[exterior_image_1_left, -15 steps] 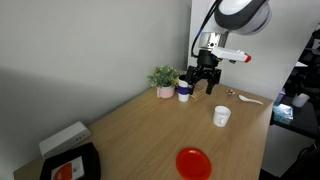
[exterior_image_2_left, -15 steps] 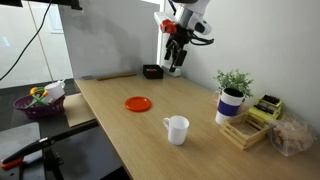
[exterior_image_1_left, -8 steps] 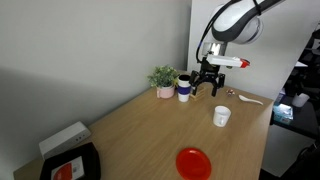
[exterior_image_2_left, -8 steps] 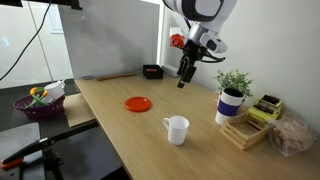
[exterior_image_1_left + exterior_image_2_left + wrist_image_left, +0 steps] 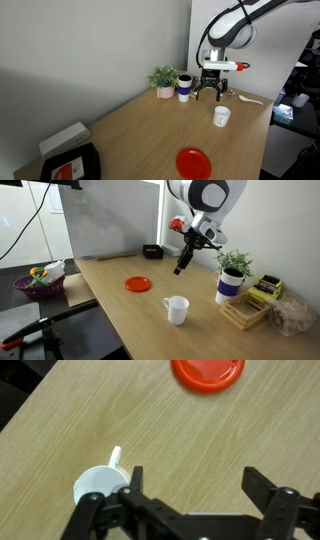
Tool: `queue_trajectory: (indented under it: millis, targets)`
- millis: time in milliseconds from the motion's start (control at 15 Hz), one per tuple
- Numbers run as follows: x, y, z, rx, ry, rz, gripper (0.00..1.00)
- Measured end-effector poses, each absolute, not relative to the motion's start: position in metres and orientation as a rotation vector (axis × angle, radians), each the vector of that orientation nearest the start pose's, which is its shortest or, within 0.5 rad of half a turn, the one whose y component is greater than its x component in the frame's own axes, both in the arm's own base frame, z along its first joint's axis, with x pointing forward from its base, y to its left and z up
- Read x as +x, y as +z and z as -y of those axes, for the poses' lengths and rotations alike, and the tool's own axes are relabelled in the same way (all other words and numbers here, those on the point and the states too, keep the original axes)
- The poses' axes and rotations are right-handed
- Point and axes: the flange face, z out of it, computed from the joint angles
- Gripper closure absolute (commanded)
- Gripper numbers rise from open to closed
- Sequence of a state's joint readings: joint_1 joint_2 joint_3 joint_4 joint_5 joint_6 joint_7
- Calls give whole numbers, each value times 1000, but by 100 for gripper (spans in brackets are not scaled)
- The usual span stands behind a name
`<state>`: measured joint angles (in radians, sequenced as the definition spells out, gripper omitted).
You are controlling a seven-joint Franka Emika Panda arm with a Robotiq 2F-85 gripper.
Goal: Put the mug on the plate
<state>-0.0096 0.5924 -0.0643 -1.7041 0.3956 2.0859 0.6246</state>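
I should next move my gripper to the white mug's rim (image 5: 215, 109) (image 5: 126, 483), on the side that faces the potted plant, and close it there.
The small white mug stands upright on the wooden table in both exterior views (image 5: 221, 116) (image 5: 177, 309). In the wrist view the mug (image 5: 98, 486) sits at lower left, its handle pointing up. The flat red plate lies apart from it in both exterior views (image 5: 194, 163) (image 5: 138, 283) and at the top of the wrist view (image 5: 207, 372). My gripper (image 5: 209, 93) (image 5: 180, 268) (image 5: 197, 482) hangs open and empty in the air above the table, near the mug but not touching it.
A white cup with a dark blue band and a potted plant (image 5: 163, 79) stand by the wall. A black tray (image 5: 68, 166) holds a red-and-white item. A wooden box (image 5: 253, 303) and a purple basket (image 5: 38, 281) sit at the edges.
My gripper has come down and moved from near the wall out over the table towards the mug. The mug and plate have not moved.
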Motion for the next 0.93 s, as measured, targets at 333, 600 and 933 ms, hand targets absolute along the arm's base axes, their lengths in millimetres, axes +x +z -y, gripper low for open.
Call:
queue_trajectory:
  millis: [333,600,933]
  targets:
    - [654,232,25,-2591,425,-1292,0]
    - [653,226,24,-2601,440,-1346,0]
    - [643,198,29,-2709,446,-1636,0]
